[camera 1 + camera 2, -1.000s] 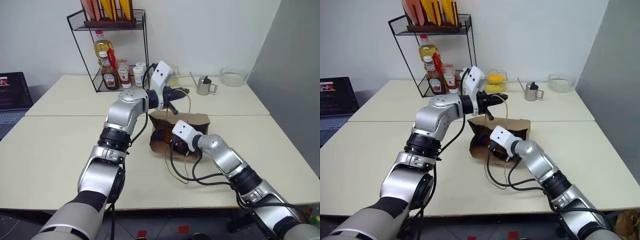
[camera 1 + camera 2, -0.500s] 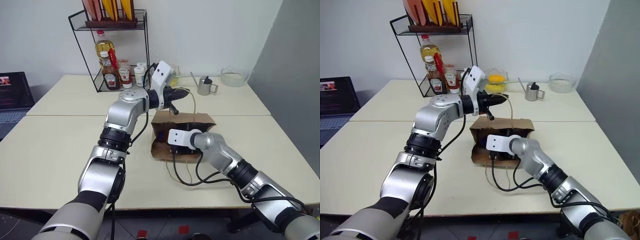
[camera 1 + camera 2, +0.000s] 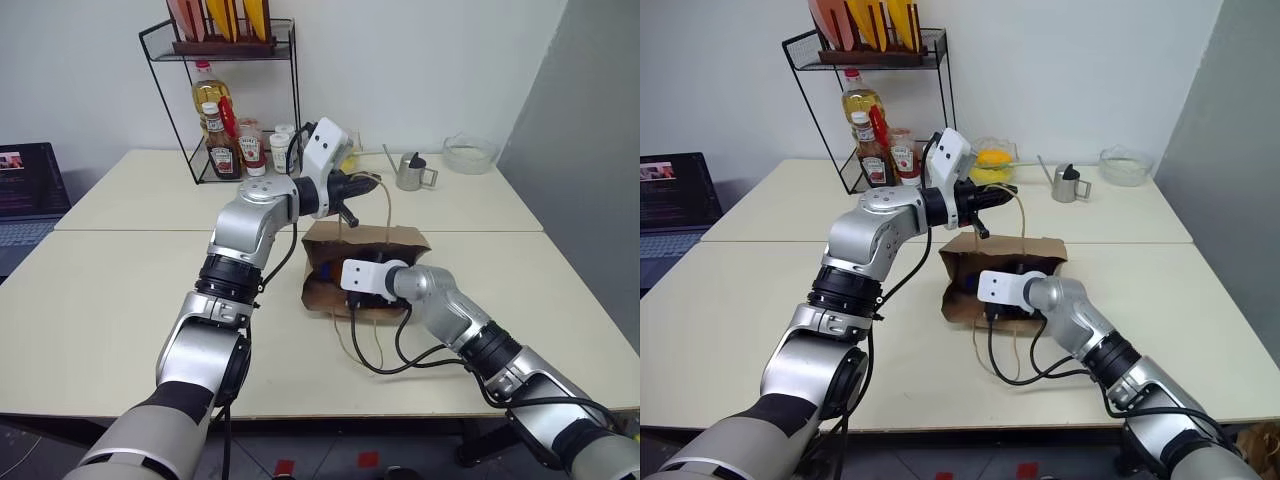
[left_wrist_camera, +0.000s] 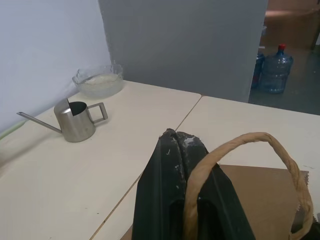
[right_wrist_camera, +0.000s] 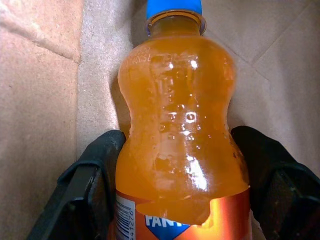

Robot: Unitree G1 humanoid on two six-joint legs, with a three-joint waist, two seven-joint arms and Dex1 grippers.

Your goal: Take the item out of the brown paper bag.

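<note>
The orange soda bottle, still lying inside the paper bag, will be let go by my right gripper on the bare table (image 3: 497, 297) between the bag and the grey wall.
The brown paper bag (image 3: 322, 292) lies on the table with its mouth toward me, its top edge (image 3: 1005, 245) lifted. My left gripper (image 3: 374, 183) is shut on the bag's pale cord handle (image 4: 250, 141) and holds it up; the fingers (image 4: 172, 150) are pressed together. My right gripper (image 5: 179, 137) reaches into the bag's mouth (image 3: 376, 290). The item (image 5: 182, 115) inside is an orange soda bottle with a blue cap, lying on the bag's paper floor (image 5: 40, 100). Both black fingers (image 5: 102, 160) press its sides near the label.
A black wire rack (image 3: 225, 100) with sauce and oil bottles stands at the back left. Behind the bag are a steel pitcher (image 3: 408, 172), a glass bowl (image 3: 467, 153) and a bowl of yellow fruit (image 3: 990, 160). A laptop (image 3: 25, 185) sits far left.
My right wrist has rolled inside the bag and its fingers have drawn in around the bottle. The bag's mouth stands about as tall as a second ago. The left arm has kept still.
</note>
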